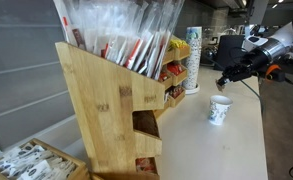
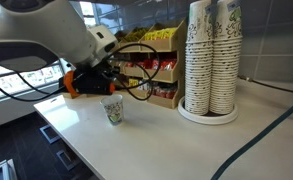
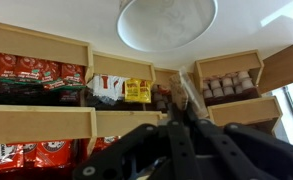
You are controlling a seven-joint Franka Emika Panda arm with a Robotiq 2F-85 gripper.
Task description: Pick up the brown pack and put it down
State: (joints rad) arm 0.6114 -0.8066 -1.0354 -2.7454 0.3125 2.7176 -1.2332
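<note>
I will release the brown pack on the white counter [image 1: 217,143] in front of the patterned paper cup. The pack is now just above that cup.
My gripper [image 3: 179,110] is shut, and a thin tan-brown sachet, the brown pack [image 3: 183,95], sticks out edge-on between its fingertips. In both exterior views the gripper [image 1: 227,80] [image 2: 108,82] hovers just above a small patterned paper cup [image 1: 220,108] [image 2: 113,110] that stands on the white counter. The pack is visible between the fingertips in exterior view 1 but hidden in exterior view 2. The wrist view is upside down; the cup's rim [image 3: 166,22] shows at its top.
A wooden shelf organiser [image 1: 106,100] [image 2: 151,70] holds red packets [image 3: 26,72], yellow packets [image 3: 137,91] and small creamer cups [image 3: 226,88]. Tall stacks of paper cups [image 2: 211,60] [image 1: 193,58] stand on the counter [image 2: 166,140]. The counter edge is near the cup.
</note>
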